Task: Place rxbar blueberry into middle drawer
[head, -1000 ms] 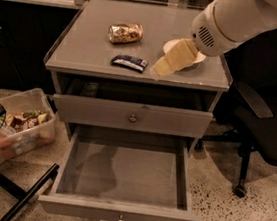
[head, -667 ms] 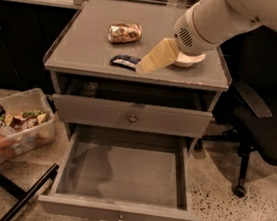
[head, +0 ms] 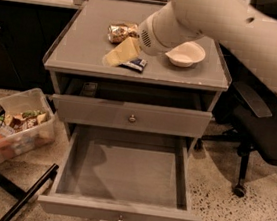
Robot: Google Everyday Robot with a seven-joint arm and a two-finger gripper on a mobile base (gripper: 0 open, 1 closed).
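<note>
My gripper is to close next on the middle of the rxbar blueberry (head: 131,64), close to the front edge of the cabinet top.
The rxbar blueberry (head: 136,64) lies on the cabinet top near its front edge. It is dark blue with white patches, and only its right end shows. My gripper (head: 113,58) is yellowish and hangs low over the bar's left part, covering it. It is above the bar, not touching it. The middle drawer (head: 118,213) is pulled wide open below, with a bare grey tray and a small knob on its front.
A shiny gold-and-brown snack packet (head: 120,31) lies behind the gripper. A white bowl (head: 185,54) sits at the right of the top. A closed drawer front (head: 132,117) is above the open one. A plastic bin of snacks (head: 15,127) stands on the floor at left, an office chair (head: 256,132) at right.
My arm has swung left across the cabinet top. The gripper has gone from in front of the bowl to over the rxbar, which is now mostly covered. The bowl is now in view.
</note>
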